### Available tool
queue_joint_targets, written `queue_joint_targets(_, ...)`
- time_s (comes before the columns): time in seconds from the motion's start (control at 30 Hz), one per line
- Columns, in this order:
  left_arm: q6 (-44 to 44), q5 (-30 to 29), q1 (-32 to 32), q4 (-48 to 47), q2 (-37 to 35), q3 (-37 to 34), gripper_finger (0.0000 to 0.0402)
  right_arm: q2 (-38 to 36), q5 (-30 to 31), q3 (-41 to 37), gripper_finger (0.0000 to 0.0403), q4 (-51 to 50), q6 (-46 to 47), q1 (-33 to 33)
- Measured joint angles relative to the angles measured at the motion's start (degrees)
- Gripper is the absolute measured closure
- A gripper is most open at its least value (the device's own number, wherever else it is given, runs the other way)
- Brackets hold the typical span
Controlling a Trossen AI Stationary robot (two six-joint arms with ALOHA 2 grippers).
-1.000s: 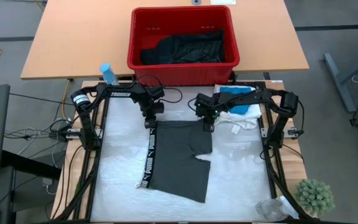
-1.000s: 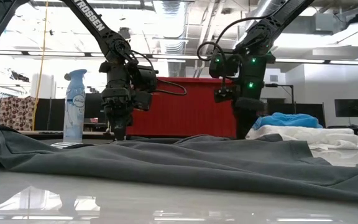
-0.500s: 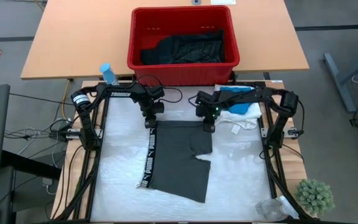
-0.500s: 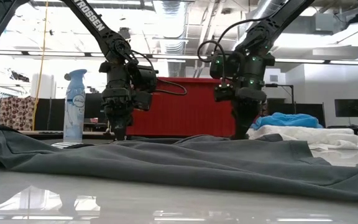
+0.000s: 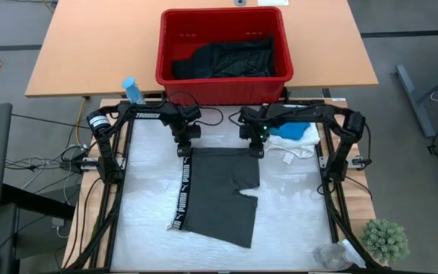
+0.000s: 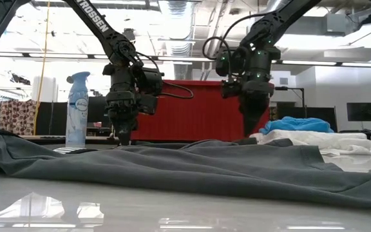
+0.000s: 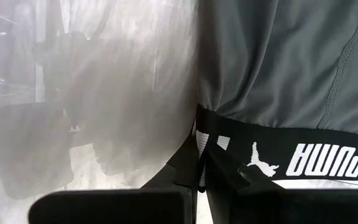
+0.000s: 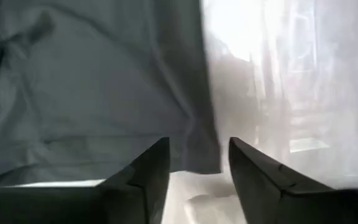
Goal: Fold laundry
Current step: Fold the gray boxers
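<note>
The robot's left gripper has only the end of the shorts' waistband and the leg's far corner lies loose, so the right gripper will pinch that corner (image 8: 205, 160) before folding the shorts.
A dark grey pair of shorts (image 5: 220, 194), part of the laundry, lies spread flat on the white table cover. Its black lettered waistband (image 5: 182, 194) runs along its left side. My left gripper (image 5: 182, 151) stands at the garment's far left corner, shut on the waistband's end. My right gripper (image 5: 255, 150) hangs open just above the far right corner (image 8: 207, 163), its fingers either side of that corner and clear of it. In the low view its fingertips (image 6: 250, 131) end above the cloth. My left gripper pinches the far end of the black waistband (image 7: 199, 158) between its two fingers, at the garment's far left corner. The fingers come from above, pointing steeply down. The rest of the garment lies flat on the table.
A red slotted basket (image 5: 166, 46) holding black garments stands beyond the far edge. A white garment (image 5: 295, 150) and a teal one (image 5: 291, 129) are piled at the far right. A spray bottle (image 5: 133, 90) stands far left, a small plant (image 5: 386, 240) near right.
My right gripper has risen off the garment's far right corner and tipped a little toward the far edge. The corner stays lying on the table. The garment has not moved.
</note>
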Motion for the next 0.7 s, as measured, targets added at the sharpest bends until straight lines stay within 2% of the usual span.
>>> queue_joint_targets(0.2, -1.73, 0.02, 0.00, 1.42, 0.00, 0.00, 0.0396, 0.09, 0.50, -0.92, 0.0153, 3.54, 1.22, 0.77)
queue_joint_targets(0.7, -4.53, 0.02, 0.00, 2.32, 0.00, 0.00, 0.0396, 2.08, 1.18, -5.91, 0.0148, 7.37, 1.43, 0.02)
